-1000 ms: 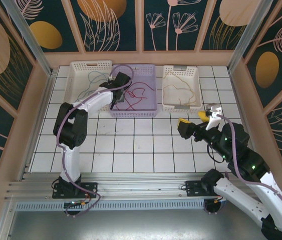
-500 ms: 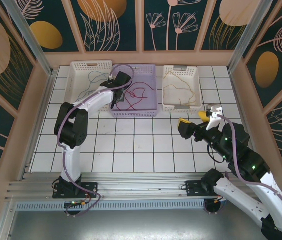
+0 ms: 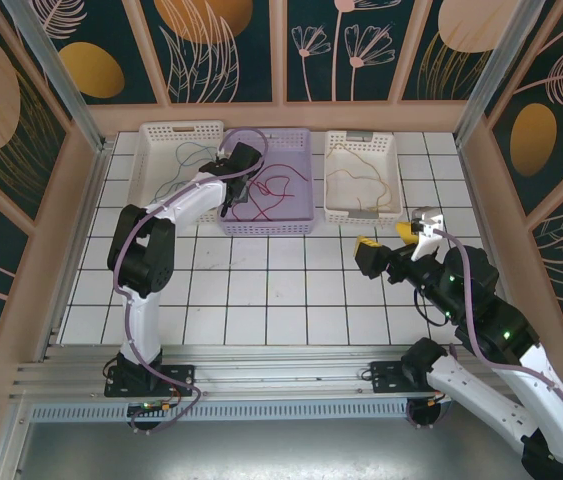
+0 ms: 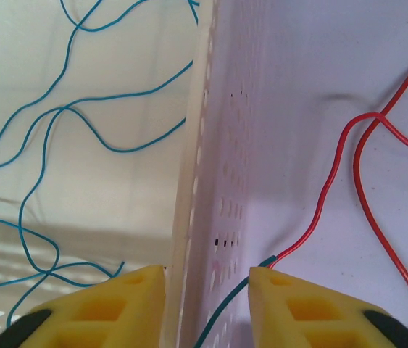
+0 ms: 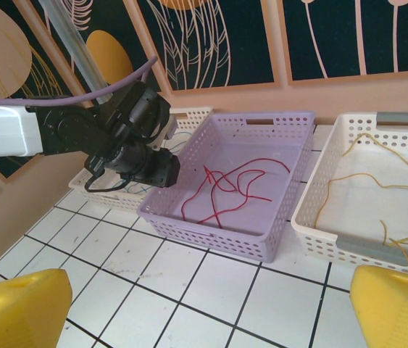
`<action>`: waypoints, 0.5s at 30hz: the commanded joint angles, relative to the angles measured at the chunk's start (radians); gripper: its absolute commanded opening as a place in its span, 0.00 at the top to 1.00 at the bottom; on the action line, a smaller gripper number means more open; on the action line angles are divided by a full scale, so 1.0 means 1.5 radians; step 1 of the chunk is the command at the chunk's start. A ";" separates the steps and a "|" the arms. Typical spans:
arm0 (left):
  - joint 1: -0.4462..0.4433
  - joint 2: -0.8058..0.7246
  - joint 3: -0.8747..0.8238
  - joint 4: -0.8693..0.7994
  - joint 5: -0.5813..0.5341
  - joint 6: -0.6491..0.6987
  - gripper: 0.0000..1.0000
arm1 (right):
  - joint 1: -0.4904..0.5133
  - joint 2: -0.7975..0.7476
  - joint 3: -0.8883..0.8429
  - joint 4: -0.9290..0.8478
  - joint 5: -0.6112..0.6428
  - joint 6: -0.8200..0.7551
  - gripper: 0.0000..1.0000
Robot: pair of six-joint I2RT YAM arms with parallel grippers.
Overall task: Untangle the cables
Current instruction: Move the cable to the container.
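Observation:
The blue-green end of the cable meets a red cable in the lilac basket, so I should pinch that blue-green end with my left gripper and move it among the blue cables [image 4: 60, 107].
My left gripper [image 3: 237, 186] [image 4: 207, 279] is open and straddles the two walls where the left white basket [image 3: 151, 150] meets the lilac basket [image 3: 266, 226]. A blue-green cable end [image 4: 229, 304] runs up between the yellow fingers along the right one and meets a red cable [image 4: 356, 159] at its tip. Blue cables [image 4: 59, 116] [image 3: 186, 160] lie in the left white basket. Red cables [image 3: 276, 185] [image 5: 232, 185] lie in the lilac basket. Yellow-tan cables [image 3: 361, 170] [image 5: 377, 181] lie in the right white basket [image 3: 361, 215]. My right gripper [image 3: 384, 236] [image 5: 211, 279] hangs open over the tiles, holding nothing.
The three baskets stand side by side at the back of the white tiled table [image 3: 261, 290]. The left arm [image 5: 80, 134] reaches over the lilac basket's left corner. Patterned wall panels [image 3: 21, 140] close the table in on three sides.

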 commanded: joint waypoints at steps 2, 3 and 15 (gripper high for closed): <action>-0.008 0.014 0.018 -0.021 -0.016 0.008 0.56 | 0.004 -0.007 -0.007 0.017 -0.014 -0.001 0.01; -0.011 0.017 0.022 -0.023 -0.021 0.009 0.55 | 0.003 -0.008 -0.007 0.018 -0.015 -0.001 0.01; -0.018 0.050 0.042 -0.039 -0.053 0.019 0.64 | 0.003 -0.012 -0.012 0.018 -0.013 -0.004 0.01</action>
